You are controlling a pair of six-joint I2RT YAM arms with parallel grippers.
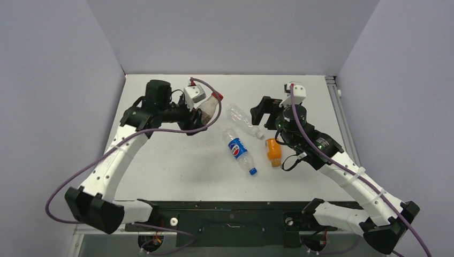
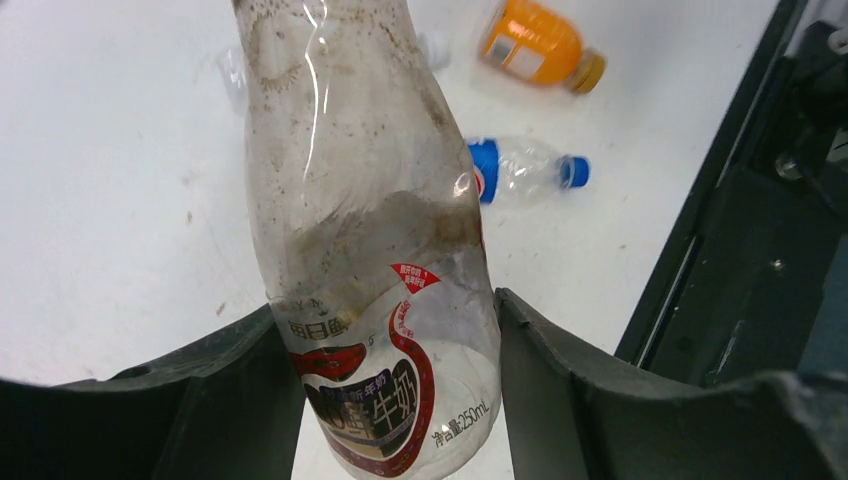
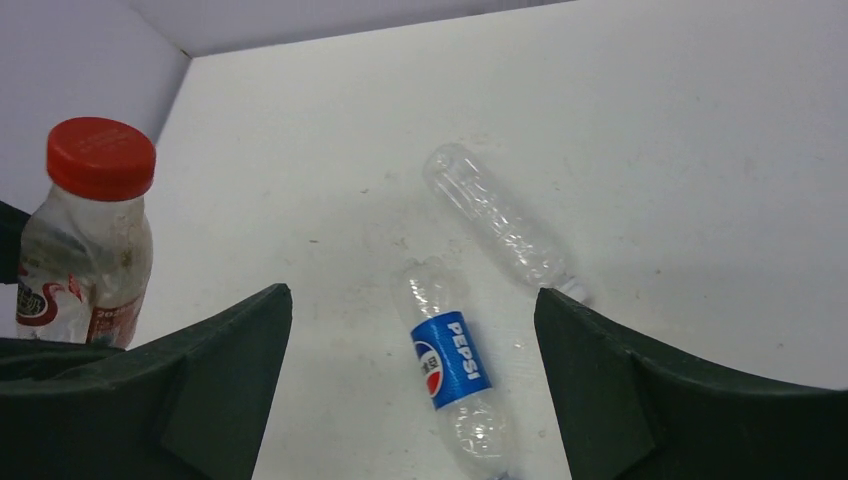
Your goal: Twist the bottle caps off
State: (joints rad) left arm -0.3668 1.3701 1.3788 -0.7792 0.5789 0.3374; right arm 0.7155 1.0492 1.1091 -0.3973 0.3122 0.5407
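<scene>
Next, my left gripper takes the bottle's middle (image 2: pixel 370 215) before unscrewing, as it holds the short clear bottle's labelled lower part, far from its red cap.
My left gripper (image 1: pixel 201 115) is shut on the short clear bottle with the reddish label (image 1: pixel 210 108) and holds it off the table, its red cap (image 1: pixel 218 96) pointing right. In the left wrist view both fingers press the bottle's (image 2: pixel 370 250) labelled lower part. In the right wrist view the bottle (image 3: pixel 85 260) and its red cap (image 3: pixel 100 158) are at the far left. My right gripper (image 1: pixel 263 113) is open and empty above the table. Below it lie the Pepsi bottle (image 3: pixel 450 360) and the clear unlabelled bottle (image 3: pixel 495 220) with its white cap (image 3: pixel 577 290). The orange bottle (image 1: pixel 273 151) lies on its side.
The Pepsi bottle (image 1: pixel 238 149) has its blue cap (image 1: pixel 253 172) toward the near edge. The orange bottle's cap (image 2: pixel 590 72) also points that way. The black base frame (image 1: pixel 225 214) runs along the near edge. Grey walls close the back and sides.
</scene>
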